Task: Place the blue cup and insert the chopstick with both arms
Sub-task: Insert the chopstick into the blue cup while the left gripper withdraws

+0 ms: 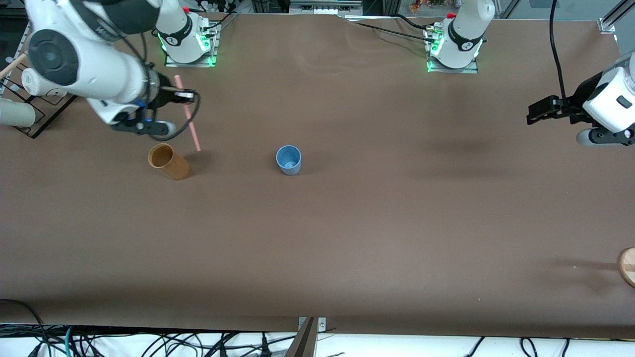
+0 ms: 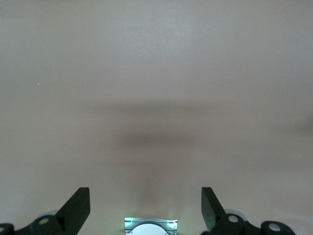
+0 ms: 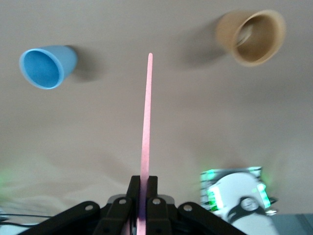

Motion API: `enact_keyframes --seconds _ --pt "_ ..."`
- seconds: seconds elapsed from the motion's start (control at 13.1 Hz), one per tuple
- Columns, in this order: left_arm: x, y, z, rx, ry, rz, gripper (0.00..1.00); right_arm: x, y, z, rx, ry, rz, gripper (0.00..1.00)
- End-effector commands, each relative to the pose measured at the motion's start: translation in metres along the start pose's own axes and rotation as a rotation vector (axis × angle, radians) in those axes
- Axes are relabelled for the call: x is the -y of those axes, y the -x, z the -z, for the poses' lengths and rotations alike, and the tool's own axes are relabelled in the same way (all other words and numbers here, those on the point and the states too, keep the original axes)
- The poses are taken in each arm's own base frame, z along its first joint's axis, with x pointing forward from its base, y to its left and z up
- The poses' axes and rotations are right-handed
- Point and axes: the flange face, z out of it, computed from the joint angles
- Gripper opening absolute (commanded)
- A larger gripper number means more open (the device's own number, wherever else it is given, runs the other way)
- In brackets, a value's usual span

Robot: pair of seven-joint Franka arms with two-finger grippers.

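Note:
The blue cup is open. Next, my right gripper lets go of the pale-pink chopstick inside the open blue cup [image 1: 290, 161] [image 3: 42, 68], so it leans on the cup's rim.
The blue cup [image 1: 288, 159] [image 3: 47, 66] stands upright on the brown table, about midway between the two arms' ends. My right gripper [image 1: 184, 95] [image 3: 143, 182] hangs over the table toward the right arm's end, shut on the pale-pink chopstick [image 1: 187, 114] [image 3: 145, 132]. The stick slants down, its lower tip over the table beside the tan cup [image 1: 168, 161]. My left gripper [image 1: 533, 113] [image 2: 145, 205] waits in the air at the left arm's end of the table, open, with only bare table under it.
The tan-orange cup [image 3: 254, 36] stands upright, toward the right arm's end from the blue cup. A black rack [image 1: 42, 111] lies at the right arm's edge. A round wooden piece [image 1: 628, 266] pokes in at the left arm's edge. Both arm bases [image 1: 188, 42] [image 1: 454, 47] stand along the table's top edge.

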Motion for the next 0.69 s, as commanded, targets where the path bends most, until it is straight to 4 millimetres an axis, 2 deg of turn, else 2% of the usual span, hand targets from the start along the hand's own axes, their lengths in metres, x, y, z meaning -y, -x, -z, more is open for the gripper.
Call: enact_keyframes --seconds 0.0,0.15,0.23,0.31,0.38,0.54,0.61 --pt "0.001 -0.001 -0.002 -0.006 0.001 -0.023 1.00 0.059 0.014 -0.010 0.055 -0.038 -0.039 0.00" --pt "0.001 -0.001 -0.002 -0.006 0.001 -0.025 1.00 0.083 -0.002 -0.024 0.038 -0.080 -0.039 0.00" --pt "0.001 -0.001 -0.002 -0.006 0.001 -0.025 1.00 0.104 -0.012 -0.027 0.057 -0.154 -0.036 0.00" --pt "0.001 -0.001 -0.002 -0.006 0.001 -0.025 1.00 0.118 -0.021 -0.040 0.080 -0.165 -0.040 0.00" --pt "0.000 -0.001 -0.002 -0.006 -0.001 -0.026 1.00 0.128 -0.030 -0.054 0.098 -0.158 -0.041 0.00" --pt "0.001 -0.001 -0.002 -0.006 0.001 -0.025 1.00 0.146 -0.034 -0.076 0.113 -0.140 -0.028 0.00" --pt "0.000 -0.001 -0.002 -0.006 0.001 -0.026 1.00 0.150 -0.035 -0.081 0.111 -0.137 -0.024 0.00"
